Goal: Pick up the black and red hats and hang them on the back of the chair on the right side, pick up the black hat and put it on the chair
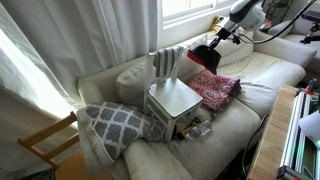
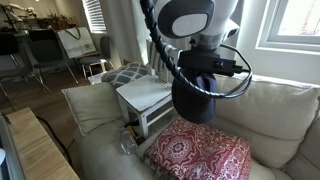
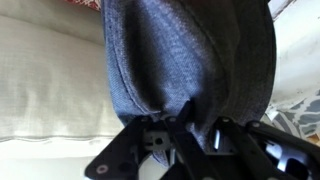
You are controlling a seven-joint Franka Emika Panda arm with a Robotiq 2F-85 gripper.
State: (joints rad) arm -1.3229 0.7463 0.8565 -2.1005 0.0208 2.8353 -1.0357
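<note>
Next, I release the red and black hat on the chair back's top corner (image 1: 183, 55), the one that is nearest the pink patterned cloth. The hat now hangs above the sofa beside the chair.
My gripper (image 3: 185, 135) is shut on the black hat (image 3: 190, 55), whose dark cloth fills the wrist view. In both exterior views the hat (image 2: 195, 92) hangs from the gripper (image 2: 207, 66) above the sofa, beside and slightly above the pale grey-white chair (image 2: 145, 97). The chair stands on the sofa with its slat back (image 1: 168, 62) toward the window; the hat (image 1: 201, 55) and gripper (image 1: 218, 42) are just right of that back. A small red patch shows on the hat in an exterior view; it is the red and black cap.
A pink patterned cloth (image 1: 215, 90) lies on the sofa below the hat and also shows close up (image 2: 200, 155). A grey patterned cushion (image 1: 115, 122) leans left of the chair. A bare light-wood chair (image 1: 45, 140) stands by the curtain. A wooden table edge (image 2: 40, 150) is nearby.
</note>
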